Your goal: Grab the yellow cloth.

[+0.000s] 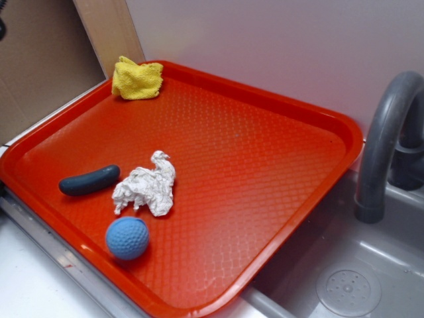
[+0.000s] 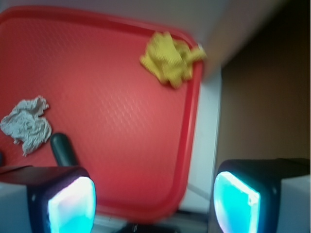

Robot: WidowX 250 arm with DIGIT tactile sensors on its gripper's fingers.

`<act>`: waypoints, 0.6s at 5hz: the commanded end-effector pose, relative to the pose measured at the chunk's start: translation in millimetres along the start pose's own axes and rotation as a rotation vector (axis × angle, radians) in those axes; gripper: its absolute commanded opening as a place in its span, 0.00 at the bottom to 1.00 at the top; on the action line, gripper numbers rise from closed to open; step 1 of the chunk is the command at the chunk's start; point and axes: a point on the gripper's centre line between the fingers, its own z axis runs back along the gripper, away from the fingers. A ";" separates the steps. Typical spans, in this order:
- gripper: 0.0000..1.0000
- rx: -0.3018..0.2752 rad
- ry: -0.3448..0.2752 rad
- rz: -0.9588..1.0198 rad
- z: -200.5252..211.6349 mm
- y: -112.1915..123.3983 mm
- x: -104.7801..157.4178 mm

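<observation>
The yellow cloth lies in the red tray's far corner beside the wooden post, and my gripper will close on its rumpled middle [image 1: 137, 79] [image 2: 170, 59].
The yellow cloth [image 1: 136, 79] lies rumpled in the far left corner of the red tray [image 1: 265, 152]. In the wrist view the cloth [image 2: 170, 58] sits at the tray's upper right corner, far ahead of my gripper [image 2: 153, 201]. The gripper's two pads glow cyan at the bottom of the wrist view, wide apart, with nothing between them. It hovers high above the tray's left side. The gripper does not show in the exterior view.
On the tray lie a white crumpled paper wad [image 1: 146, 191], a dark grey oblong piece [image 1: 89, 181] and a blue ball [image 1: 127, 237]. A grey faucet [image 1: 384, 139] and sink [image 1: 344, 278] are at the right. A white wall stands behind the tray.
</observation>
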 end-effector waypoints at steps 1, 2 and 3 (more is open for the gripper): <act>1.00 0.099 -0.006 -0.178 -56.2 2.7 58.4; 1.00 0.092 0.026 -0.208 -87.6 9.1 76.3; 1.00 0.052 0.063 -0.224 -109.9 13.8 88.5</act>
